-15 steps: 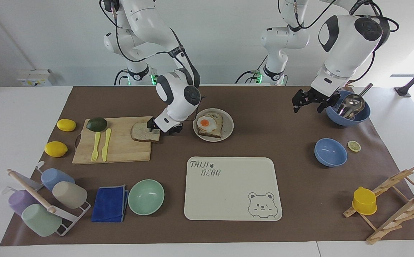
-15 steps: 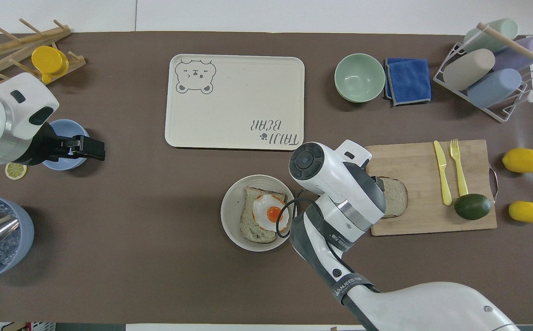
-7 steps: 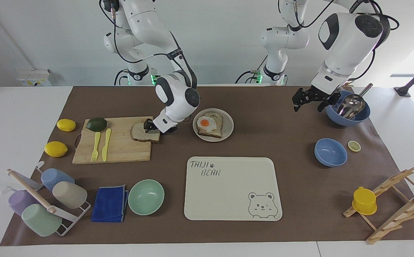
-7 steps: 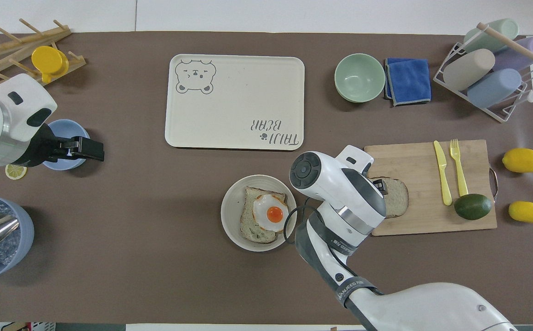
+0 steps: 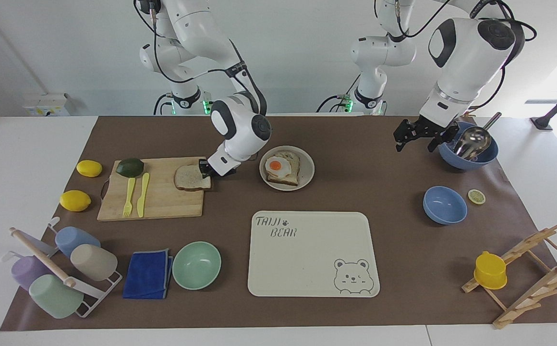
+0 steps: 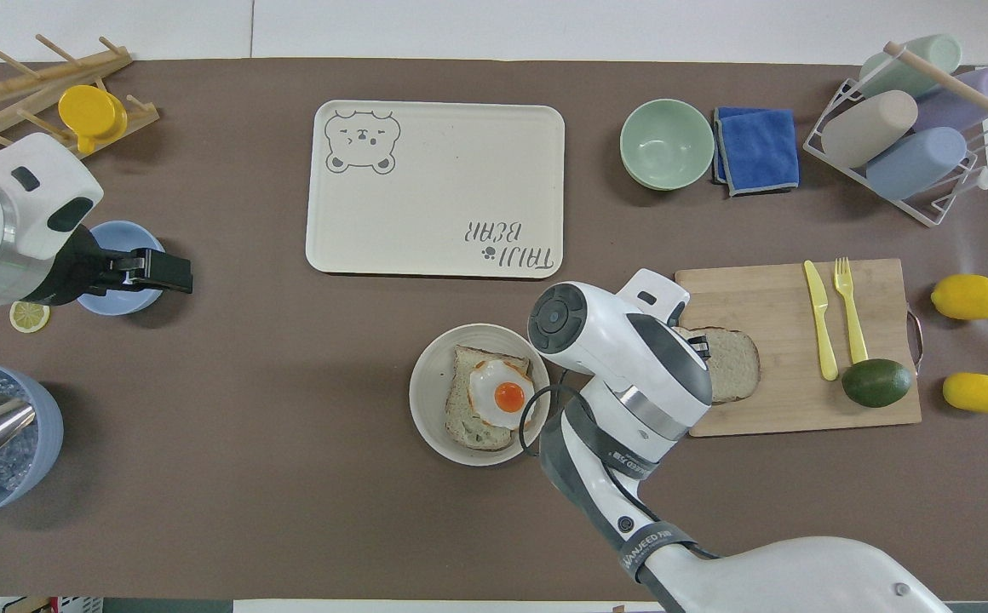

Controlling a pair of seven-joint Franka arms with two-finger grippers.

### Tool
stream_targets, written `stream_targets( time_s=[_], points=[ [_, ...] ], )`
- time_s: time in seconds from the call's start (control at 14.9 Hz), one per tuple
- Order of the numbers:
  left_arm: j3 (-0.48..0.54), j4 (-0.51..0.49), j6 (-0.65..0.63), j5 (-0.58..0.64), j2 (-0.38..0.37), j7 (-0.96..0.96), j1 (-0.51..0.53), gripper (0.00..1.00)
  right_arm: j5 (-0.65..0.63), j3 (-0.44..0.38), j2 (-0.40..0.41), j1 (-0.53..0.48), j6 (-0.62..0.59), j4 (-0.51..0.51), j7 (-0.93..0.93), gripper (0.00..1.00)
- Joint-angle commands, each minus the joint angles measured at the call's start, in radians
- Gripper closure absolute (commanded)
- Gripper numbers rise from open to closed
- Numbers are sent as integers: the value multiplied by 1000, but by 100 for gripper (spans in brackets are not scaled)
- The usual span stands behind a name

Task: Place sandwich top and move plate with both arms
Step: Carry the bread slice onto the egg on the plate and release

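My right gripper will release the sandwich top onto the fried egg and bread slice (image 6: 485,382) in the plate. The sandwich top still lies on the cutting board.
The sandwich top (image 5: 189,178) lies on the wooden cutting board (image 5: 163,204), at the board's end beside the plate; it also shows in the overhead view (image 6: 734,364). My right gripper (image 5: 207,169) is low at the slice's plate-side edge and touches it; the wrist hides it from above. The plate (image 5: 308,166) sits beside the board and holds a bread slice topped with a fried egg (image 5: 278,168). My left gripper (image 5: 415,138) is open and empty. It hangs in the air over the small blue bowl's (image 6: 119,268) rim and waits.
A cream bear tray (image 5: 312,254) lies farther from the robots than the plate. A mint bowl (image 5: 196,265), blue cloth (image 5: 148,274) and cup rack (image 5: 57,269) stand beside it. A blue bowl with a metal scoop (image 5: 468,149) stands by the left gripper. Cutlery and an avocado are on the board, and lemons are beside it.
My right gripper moved from beside the slice onto its plate-side edge, and the slice slid slightly toward the right arm's end. The left arm barely moved.
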Motion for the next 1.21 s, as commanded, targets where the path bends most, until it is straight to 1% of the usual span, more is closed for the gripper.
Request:
stream_targets(
  time_s=[0.0,0.13,0.2,0.27,0.34,0.47,0.54,0.67,0.74,0.8,1.01,1.14],
  points=[
    [8,-26,20,-15,-26,-15,-4,0,-13,45,18,12,-121,134,-18,100],
    [8,-26,23,-15,-26,-15,1,0,-4,101,47,41,-152,250,-21,100],
    [8,-26,26,-15,-26,-13,5,0,18,122,70,58,-158,315,-18,100],
    [8,-29,31,-15,-27,-12,7,0,62,131,85,69,-153,357,-9,100],
    [8,-32,31,-15,-29,-12,7,0,93,138,93,84,-137,366,-1,100],
    [8,-28,28,-15,-27,-15,7,0,180,138,101,115,-36,354,91,100],
    [8,-28,29,-15,-27,-15,7,0,208,138,105,123,-8,338,120,100],
    [9,-31,31,-15,-27,-12,9,0,261,144,107,133,17,339,158,100],
    [9,-28,31,-15,-27,-13,9,0,298,145,107,146,58,339,185,100],
    [9,-26,32,-15,-24,-15,7,0,308,145,109,152,83,339,197,100],
    [9,-25,38,-15,-24,-12,1,0,309,145,110,166,89,368,205,100],
    [8,-20,43,-15,-21,-13,-2,0,311,145,113,166,123,359,208,100]
  ],
)
